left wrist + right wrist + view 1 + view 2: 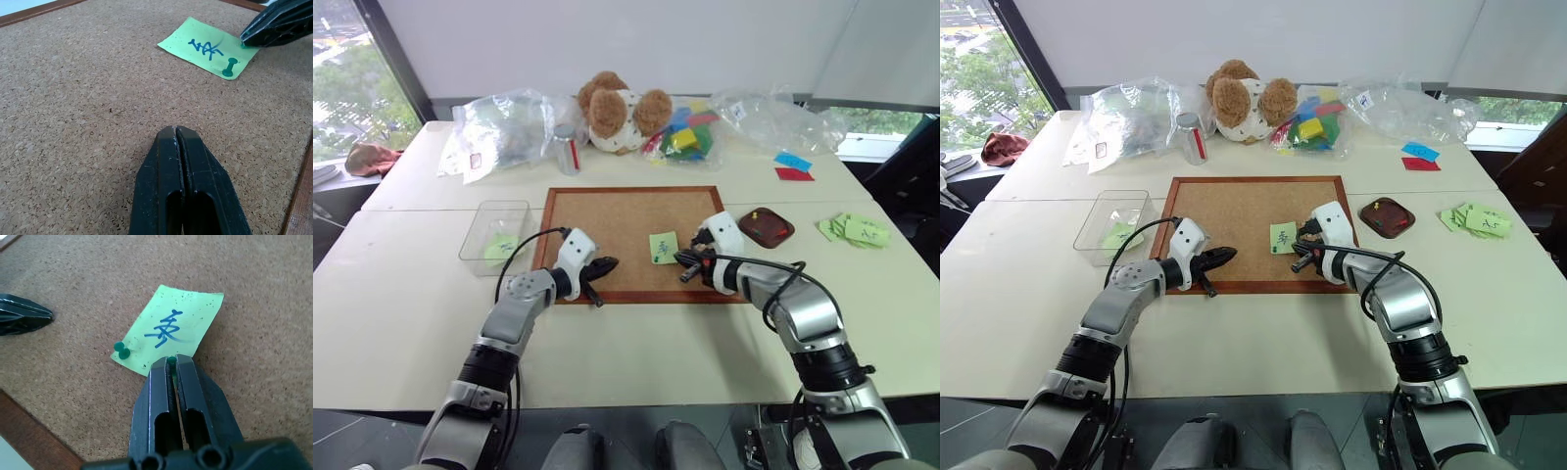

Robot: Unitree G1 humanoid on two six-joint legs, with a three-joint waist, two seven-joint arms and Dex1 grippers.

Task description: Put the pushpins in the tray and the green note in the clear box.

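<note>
Next, my right gripper releases the green pushpin somewhere around the middle of the maroon tray (771, 224), which is beside the corkboard.
The green note (176, 328), with blue scribble, lies on the corkboard (626, 211), right of its middle. A green pushpin (121, 350) stands in one of its corners. My right gripper (171, 363) is shut on a second green pushpin (171, 361) at the note's near edge. My left gripper (175, 134) is shut and holds nothing; it rests over the corkboard's front left, pointing toward the note. The maroon tray (765, 226) sits just right of the board with a couple of small specks in it. Left of the board stands the clear box (494, 230).
A pale green slip (499, 247) lies inside the clear box. At the back are a teddy bear (617, 110), clear plastic bags (504, 127), a can (567, 149) and coloured blocks (685, 132). Blue and red slips (793, 166) and a stack of green papers (857, 230) lie to the right.
</note>
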